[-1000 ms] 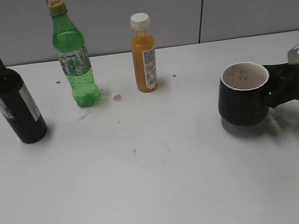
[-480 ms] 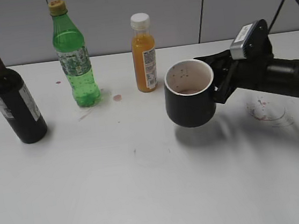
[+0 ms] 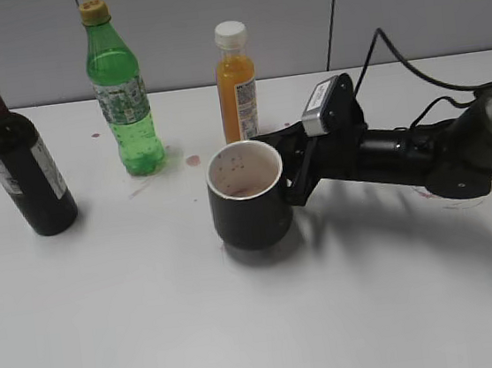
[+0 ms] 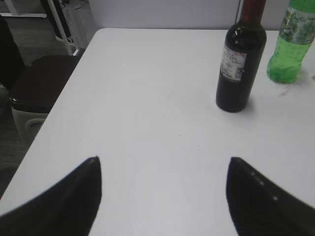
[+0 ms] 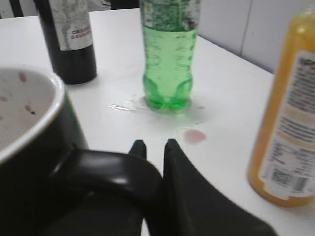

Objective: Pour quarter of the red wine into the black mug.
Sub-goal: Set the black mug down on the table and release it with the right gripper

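I should use my right gripper to set the black mug on the bare table (image 3: 246, 266) in front of the orange juice bottle.
The red wine bottle (image 3: 20, 165), dark glass with a white label, stands upright at the far left of the table; it also shows in the left wrist view (image 4: 240, 69) and the right wrist view (image 5: 69, 39). The black mug (image 3: 247, 197) with a speckled white interior sits near the table's middle, and shows in the right wrist view (image 5: 29, 147). My right gripper (image 3: 291, 174) is shut on the mug's handle (image 5: 113, 172). My left gripper (image 4: 162, 172) is open and empty over bare table, short of the wine bottle.
A green plastic bottle (image 3: 121, 100) and an orange juice bottle (image 3: 237, 87) stand upright behind the mug. Small reddish stains (image 3: 193, 161) mark the table near the green bottle. The table's left edge (image 4: 64, 83) has a stool beside it.
My right gripper has carried the black mug from the right side of the table leftward to the middle. The bottles have not moved.
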`<state>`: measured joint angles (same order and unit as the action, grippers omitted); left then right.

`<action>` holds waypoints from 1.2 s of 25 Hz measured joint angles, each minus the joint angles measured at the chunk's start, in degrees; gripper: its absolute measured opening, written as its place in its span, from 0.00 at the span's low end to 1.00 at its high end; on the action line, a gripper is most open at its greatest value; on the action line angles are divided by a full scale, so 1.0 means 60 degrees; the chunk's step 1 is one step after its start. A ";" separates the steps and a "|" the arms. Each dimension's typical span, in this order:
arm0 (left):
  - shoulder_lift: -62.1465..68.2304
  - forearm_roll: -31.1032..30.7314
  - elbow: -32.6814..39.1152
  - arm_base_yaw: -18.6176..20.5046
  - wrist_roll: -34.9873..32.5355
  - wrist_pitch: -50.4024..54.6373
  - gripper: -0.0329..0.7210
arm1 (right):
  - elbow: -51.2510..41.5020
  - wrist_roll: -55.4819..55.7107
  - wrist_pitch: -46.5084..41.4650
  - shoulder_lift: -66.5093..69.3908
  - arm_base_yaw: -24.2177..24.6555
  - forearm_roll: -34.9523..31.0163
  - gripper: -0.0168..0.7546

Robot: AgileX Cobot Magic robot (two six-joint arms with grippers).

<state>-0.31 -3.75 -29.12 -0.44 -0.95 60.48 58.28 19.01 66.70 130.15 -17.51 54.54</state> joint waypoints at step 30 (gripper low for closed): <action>0.0000 0.0000 0.0000 0.0000 0.0000 0.0000 0.83 | -0.0322 -0.0104 0.0347 0.0720 -0.0110 -0.0764 0.56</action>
<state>-0.31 -3.75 -29.12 -0.44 -0.95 60.48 56.35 18.38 68.78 134.47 -18.17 49.96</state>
